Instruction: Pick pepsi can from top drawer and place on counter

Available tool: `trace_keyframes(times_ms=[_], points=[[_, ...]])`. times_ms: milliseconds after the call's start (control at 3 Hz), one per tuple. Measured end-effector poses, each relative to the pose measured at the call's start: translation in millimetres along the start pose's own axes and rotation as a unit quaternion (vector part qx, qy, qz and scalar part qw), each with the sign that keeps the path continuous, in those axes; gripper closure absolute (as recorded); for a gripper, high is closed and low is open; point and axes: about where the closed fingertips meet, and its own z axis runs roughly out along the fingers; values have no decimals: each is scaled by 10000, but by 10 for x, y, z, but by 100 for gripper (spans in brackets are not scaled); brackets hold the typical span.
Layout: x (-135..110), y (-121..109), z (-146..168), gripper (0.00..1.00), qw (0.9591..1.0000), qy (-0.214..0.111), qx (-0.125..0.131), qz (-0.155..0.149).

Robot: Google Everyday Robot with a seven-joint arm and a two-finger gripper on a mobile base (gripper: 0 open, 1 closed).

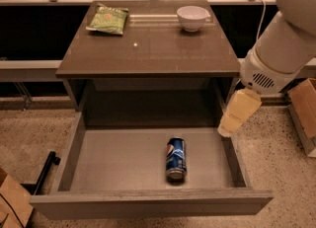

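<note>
I should close my gripper around the middle of the pepsi can (176, 159), between the can's two ends, as it lies in the open top drawer.
The pepsi can (176, 159) is dark blue with a round logo. It lies on its side on the flat grey bottom of the open top drawer (118, 159), right of the middle and near the front panel. The counter (148, 49) is the glossy dark tabletop above the drawer. My gripper (228, 130) is pale yellow and hangs from the white arm (281, 49) at the right. Its tip is over the drawer's right wall near the back corner, up and to the right of the can, and it holds nothing.
A white bowl (192, 17) stands at the counter's back right and a green snack bag (108, 19) at its back left. Cardboard boxes stand on the floor at the right (303, 108) and bottom left (12, 200). A black bar (44, 171) lies left of the drawer.
</note>
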Motion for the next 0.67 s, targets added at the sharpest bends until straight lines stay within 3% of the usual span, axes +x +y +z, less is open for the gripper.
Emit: trace_keyframes(times_ms=[333, 667], points=[[4, 2, 6, 0, 9998, 2, 10, 215], [-40, 72, 221, 0, 9992, 130, -187, 343]])
